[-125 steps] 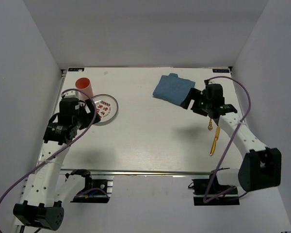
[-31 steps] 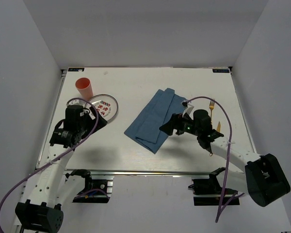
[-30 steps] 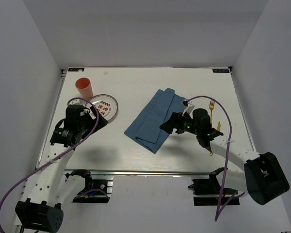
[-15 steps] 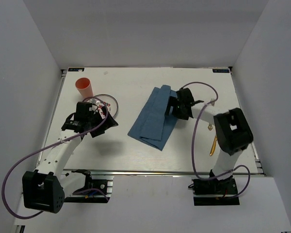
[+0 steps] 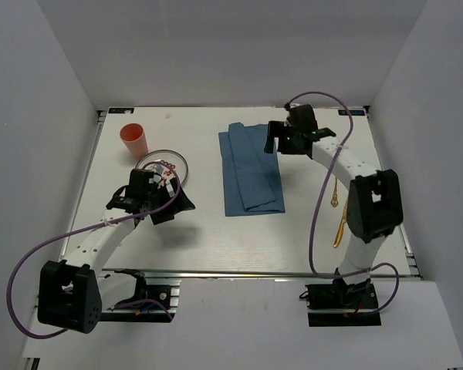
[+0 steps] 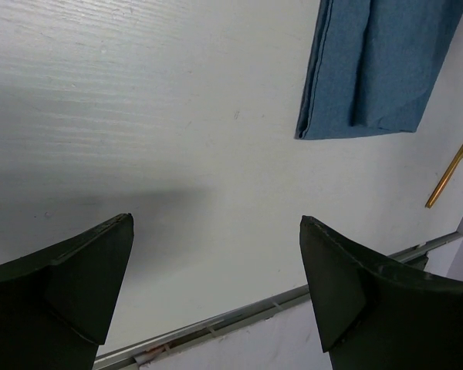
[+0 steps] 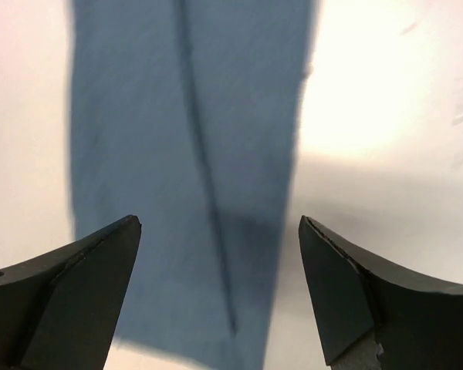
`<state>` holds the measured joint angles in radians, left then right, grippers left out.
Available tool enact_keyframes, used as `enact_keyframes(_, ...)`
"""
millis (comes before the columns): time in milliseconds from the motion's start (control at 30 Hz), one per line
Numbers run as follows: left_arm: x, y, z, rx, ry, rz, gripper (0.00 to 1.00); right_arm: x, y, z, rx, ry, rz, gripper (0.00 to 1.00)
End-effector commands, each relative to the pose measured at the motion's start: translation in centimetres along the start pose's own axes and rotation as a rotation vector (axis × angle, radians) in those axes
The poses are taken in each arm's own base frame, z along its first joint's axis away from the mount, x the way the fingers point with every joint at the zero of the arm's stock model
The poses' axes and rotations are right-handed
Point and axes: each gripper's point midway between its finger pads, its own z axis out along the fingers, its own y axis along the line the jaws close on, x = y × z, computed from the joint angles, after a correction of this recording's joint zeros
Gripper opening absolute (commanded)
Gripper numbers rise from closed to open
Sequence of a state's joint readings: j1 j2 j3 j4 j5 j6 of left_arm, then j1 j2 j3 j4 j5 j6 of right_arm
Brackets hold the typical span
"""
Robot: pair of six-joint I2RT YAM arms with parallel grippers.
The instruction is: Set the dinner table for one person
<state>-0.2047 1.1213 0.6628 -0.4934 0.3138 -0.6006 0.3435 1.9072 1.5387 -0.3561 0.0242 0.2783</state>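
Observation:
I will close my right gripper on the near corner point(image 5: 275, 202) point(image 7: 232, 330) of the top layer of the blue cloth, on the side toward the gold knife.
The white dinner table point(image 5: 208, 239) has a metal rail point(image 5: 239, 273) along its front edge. A folded blue cloth point(image 5: 251, 169) lies lengthwise at its middle. My right gripper point(image 5: 276, 143) is open and empty, hovering over the cloth's far right corner; in the right wrist view the cloth point(image 7: 185, 146) fills the space under the open gripper point(image 7: 220, 222). My left gripper point(image 5: 179, 205) is open and empty just right of a patterned plate point(image 5: 170, 159), which the arm partly hides. In the left wrist view the gripper point(image 6: 216, 223) is over bare table, with the cloth point(image 6: 382, 62) farther away.
An orange cup point(image 5: 133, 140) stands at the far left behind the plate. A gold fork point(image 5: 336, 196) and a gold knife point(image 5: 340, 229) lie at the right, partly behind the right arm. The knife point(image 6: 451, 166) and rail point(image 6: 255, 307) show in the left wrist view.
The blue cloth went from the far right to the table's middle and now lies straight. My right gripper has let it go and moved to its far end. My left gripper moved right, off the plate.

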Motion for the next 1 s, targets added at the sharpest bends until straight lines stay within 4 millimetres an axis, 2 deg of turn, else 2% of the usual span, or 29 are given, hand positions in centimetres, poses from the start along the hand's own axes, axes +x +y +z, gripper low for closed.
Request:
enact_keyframes(0,-1.2,-1.7,-0.7,0.061,-0.039,0.047,0.98,4.2,3.7,-2.3,-0.215,0.052,-0.007,0.88)
enact_keyframes(67,-1.4,-2.1,-1.0,0.070,-0.039,0.058,0.98,6.4,4.3,-2.5,-0.281,0.083,0.009,0.86)
enact_keyframes(100,-1.4,-2.2,-1.2,0.077,-0.041,0.063,0.98,8.2,4.8,-2.8,-0.340,0.104,0.015,0.83)
enact_keyframes(200,-0.9,-2.8,-1.3,0.110,-0.023,0.082,0.98,10.4,5.4,-3.1,-0.409,0.116,0.032,0.79)
enact_keyframes(467,-0.2,-2.8,-1.5,0.128,-0.019,0.087,0.98,13.8,4.0,-1.1,-0.370,0.180,0.062,0.70)
enact_keyframes(667,-0.1,-2.8,-1.5,0.122,-0.018,0.089,0.98,15.0,3.8,-0.2,-0.366,0.198,0.092,0.58)
enact_keyframes(767,-0.2,-2.8,-1.5,0.120,-0.019,0.090,0.98,15.5,3.4,0.0,-0.341,0.209,0.105,0.55)
enact_keyframes(967,-0.4,-2.8,-1.5,0.114,-0.021,0.089,0.98,15.4,1.9,-0.4,-0.244,0.182,0.121,0.58)
